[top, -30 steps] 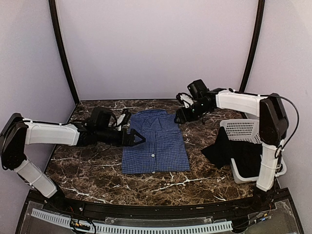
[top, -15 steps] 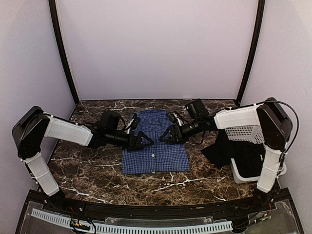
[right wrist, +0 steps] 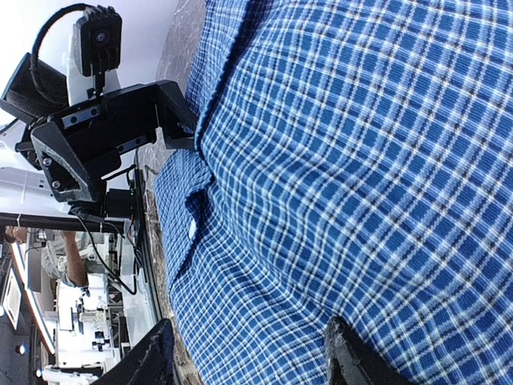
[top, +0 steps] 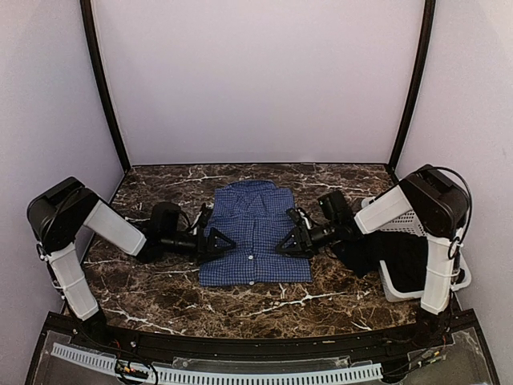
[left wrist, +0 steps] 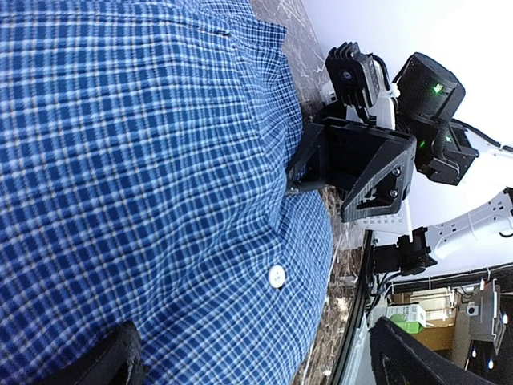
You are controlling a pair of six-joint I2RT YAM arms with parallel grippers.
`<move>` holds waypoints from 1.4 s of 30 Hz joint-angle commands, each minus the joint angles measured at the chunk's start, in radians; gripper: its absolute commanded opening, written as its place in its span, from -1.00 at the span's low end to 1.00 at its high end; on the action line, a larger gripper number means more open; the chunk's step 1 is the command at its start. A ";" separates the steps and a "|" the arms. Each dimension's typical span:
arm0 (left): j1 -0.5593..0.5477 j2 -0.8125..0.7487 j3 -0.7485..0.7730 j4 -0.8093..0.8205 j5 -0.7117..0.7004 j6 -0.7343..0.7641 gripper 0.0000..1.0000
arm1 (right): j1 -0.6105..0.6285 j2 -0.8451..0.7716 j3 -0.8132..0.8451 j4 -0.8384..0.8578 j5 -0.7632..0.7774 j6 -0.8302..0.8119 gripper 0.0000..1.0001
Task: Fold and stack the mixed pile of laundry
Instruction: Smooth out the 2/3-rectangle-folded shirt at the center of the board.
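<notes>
Next, I move my left gripper over to the middle of the shirt's near edge (top: 252,283), by the lowest button, and close it at that spot.
The blue-and-white check shirt (top: 255,233) lies folded flat, collar at the far end, in the middle of the marble table (top: 160,281). My left gripper (top: 220,242) sits low at its left edge and is open. In the left wrist view the shirt (left wrist: 160,184) fills the space between the wide-apart fingers of that gripper (left wrist: 256,361). My right gripper (top: 290,243) sits low at the right edge, open, with the shirt cloth (right wrist: 361,160) between the fingers of the gripper (right wrist: 248,357). The black garment (top: 369,250) hangs out of the basket on the right.
A white perforated basket (top: 397,210) stands tilted at the right side of the table, close behind my right arm. Each wrist view shows the other gripper across the shirt. The table's near edge has a black rail (top: 240,341).
The right gripper came down from the shirt's far right corner, beside the collar, to the shirt's right edge. The left gripper reached onto the shirt, then drew back to its left edge. Both now sit lower.
</notes>
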 commanded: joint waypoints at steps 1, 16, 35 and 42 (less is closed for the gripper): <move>0.009 -0.067 -0.092 -0.093 -0.044 0.000 0.98 | -0.001 -0.032 -0.105 -0.054 0.063 0.011 0.20; -0.334 -0.591 0.108 -0.814 -0.766 0.583 0.98 | 0.054 -0.208 0.293 -0.516 0.180 -0.241 -0.11; -0.726 -0.220 0.136 -0.601 -1.162 1.184 0.17 | 0.115 0.250 0.691 -0.606 0.179 -0.326 -0.50; -0.781 -0.065 0.161 -0.484 -1.229 1.303 0.03 | 0.114 0.311 0.701 -0.612 0.184 -0.335 -0.54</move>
